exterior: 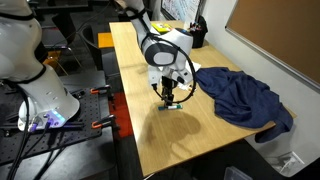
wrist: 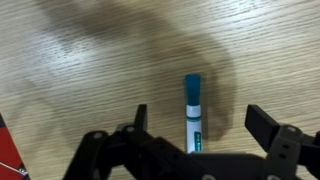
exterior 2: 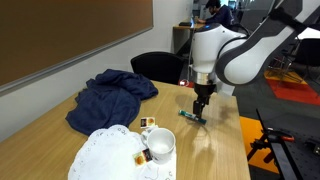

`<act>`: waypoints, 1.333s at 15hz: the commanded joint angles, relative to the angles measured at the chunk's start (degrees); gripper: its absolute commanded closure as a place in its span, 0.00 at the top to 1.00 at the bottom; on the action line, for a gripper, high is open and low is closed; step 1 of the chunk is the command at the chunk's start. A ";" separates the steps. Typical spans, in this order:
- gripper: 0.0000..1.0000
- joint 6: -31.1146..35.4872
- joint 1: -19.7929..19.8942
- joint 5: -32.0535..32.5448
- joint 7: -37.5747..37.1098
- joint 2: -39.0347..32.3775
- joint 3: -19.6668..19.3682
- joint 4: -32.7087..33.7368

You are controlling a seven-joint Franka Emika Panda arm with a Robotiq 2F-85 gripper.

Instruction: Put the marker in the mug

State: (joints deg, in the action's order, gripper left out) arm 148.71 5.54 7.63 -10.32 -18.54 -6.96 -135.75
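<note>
My gripper will close its fingers on the white body of the marker [exterior: 176,107] [wrist: 194,138], so that the teal cap of the marker is left sticking out beyond them.
The marker [wrist: 192,110], slim with a teal cap and a white band, lies on the wooden table. It also shows in both exterior views [exterior: 172,104] [exterior 2: 191,115]. My gripper [wrist: 200,122] is open and hovers directly over it, one finger on each side, not touching. In the exterior views the gripper [exterior: 167,96] [exterior 2: 201,105] points down just above the marker. The white mug [exterior 2: 160,146] stands on a white lace doily at the near end of the table, well away from the gripper. It is out of view in the wrist view.
A crumpled dark blue cloth [exterior: 240,93] [exterior 2: 110,95] lies beside the gripper. The white doily [exterior 2: 105,155] holds the mug and a small dark-and-white object [exterior 2: 146,123] sits at its edge. A black container [exterior: 198,33] stands at the table's far end. A black chair [exterior 2: 160,65] stands behind.
</note>
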 commanded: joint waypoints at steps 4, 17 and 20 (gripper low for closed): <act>1.00 3.91 -1.92 -0.42 -1.96 -0.27 -0.86 0.05; 1.00 7.07 -2.22 -2.95 -0.99 -10.12 -0.69 7.31; 1.00 6.81 -1.71 -4.74 -0.23 -12.98 -0.14 9.90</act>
State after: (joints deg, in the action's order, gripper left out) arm 154.86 3.62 5.00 -11.57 -28.52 -7.26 -128.84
